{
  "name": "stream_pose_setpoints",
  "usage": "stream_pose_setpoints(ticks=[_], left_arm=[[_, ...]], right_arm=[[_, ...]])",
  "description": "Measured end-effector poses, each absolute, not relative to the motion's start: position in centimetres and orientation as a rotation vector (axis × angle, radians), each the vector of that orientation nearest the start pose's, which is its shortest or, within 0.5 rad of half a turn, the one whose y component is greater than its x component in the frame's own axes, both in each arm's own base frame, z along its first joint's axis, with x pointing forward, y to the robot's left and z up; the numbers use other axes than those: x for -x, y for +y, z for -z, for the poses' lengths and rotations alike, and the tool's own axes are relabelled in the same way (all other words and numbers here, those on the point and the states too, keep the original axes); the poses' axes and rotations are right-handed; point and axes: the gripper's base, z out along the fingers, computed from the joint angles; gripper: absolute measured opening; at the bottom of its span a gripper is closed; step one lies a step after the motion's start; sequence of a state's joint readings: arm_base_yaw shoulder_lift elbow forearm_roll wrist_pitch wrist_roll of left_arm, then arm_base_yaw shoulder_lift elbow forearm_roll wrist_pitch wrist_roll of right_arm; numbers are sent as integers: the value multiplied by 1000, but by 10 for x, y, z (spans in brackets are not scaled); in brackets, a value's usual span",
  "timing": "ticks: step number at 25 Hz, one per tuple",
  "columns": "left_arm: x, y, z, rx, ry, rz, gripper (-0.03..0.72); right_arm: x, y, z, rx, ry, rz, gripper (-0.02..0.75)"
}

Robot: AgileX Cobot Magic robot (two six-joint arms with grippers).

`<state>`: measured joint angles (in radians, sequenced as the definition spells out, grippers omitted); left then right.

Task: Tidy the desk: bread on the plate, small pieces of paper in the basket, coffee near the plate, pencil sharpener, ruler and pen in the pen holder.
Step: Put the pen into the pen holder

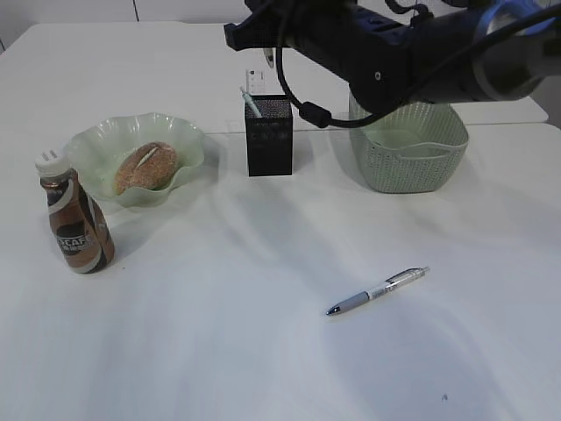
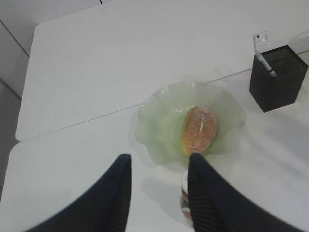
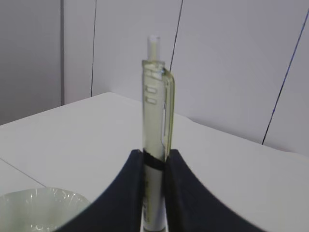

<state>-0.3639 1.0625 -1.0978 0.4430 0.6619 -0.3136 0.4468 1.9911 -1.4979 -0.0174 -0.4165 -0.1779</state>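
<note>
The robot's right gripper needs to release the clear pen in the black mesh pen holder [image 1: 261,106] beside the white-and-teal pen.
My right gripper [image 3: 155,154] is shut on a clear pen [image 3: 155,96], which stands straight up between the jaws. In the exterior view this gripper [image 1: 248,33] hovers above the black mesh pen holder [image 1: 268,136]. A white-and-teal pen [image 1: 252,101] leans inside the holder, and a white flat piece [image 1: 254,81] stands at its back. Another pen [image 1: 377,290] lies on the table at the front right. The bread [image 1: 145,167] rests in the green wavy plate [image 1: 96,140], and the coffee bottle [image 1: 77,224] stands just in front. My left gripper [image 2: 159,162] hangs open above the bottle [image 2: 185,195], holding nothing.
A pale green basket [image 1: 408,149] stands right of the pen holder, partly behind the right arm. The arm spans the back of the table from the right. In the left wrist view, the plate [image 2: 149,125] and the holder [image 2: 277,77] lie ahead.
</note>
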Motion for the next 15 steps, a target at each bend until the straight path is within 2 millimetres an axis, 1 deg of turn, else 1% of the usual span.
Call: stream_pose_setpoints(ticks=[1,2,4,8,11,15], left_arm=[[-214,-56,-400,-254,2026,-76,275],[-214,-56,-400,-254,2026,-76,275],[-214,-56,-400,-255,2025,-79,275],[-214,-56,-400,-256,2023,-79,275],[-215,-56,-399,-257,2024,-82,275],[-219,-57,-396,-265,2034,-89,275]], right_arm=[[-437,208,-278,444,1498,-226,107],[-438,208,-277,435,1501,-229,107],[-443,206,-269,390,1527,-241,107],[-450,206,-265,368,1536,-245,107],[-464,211,-266,356,1516,-248,107],[-475,210,-260,349,1526,-241,107]])
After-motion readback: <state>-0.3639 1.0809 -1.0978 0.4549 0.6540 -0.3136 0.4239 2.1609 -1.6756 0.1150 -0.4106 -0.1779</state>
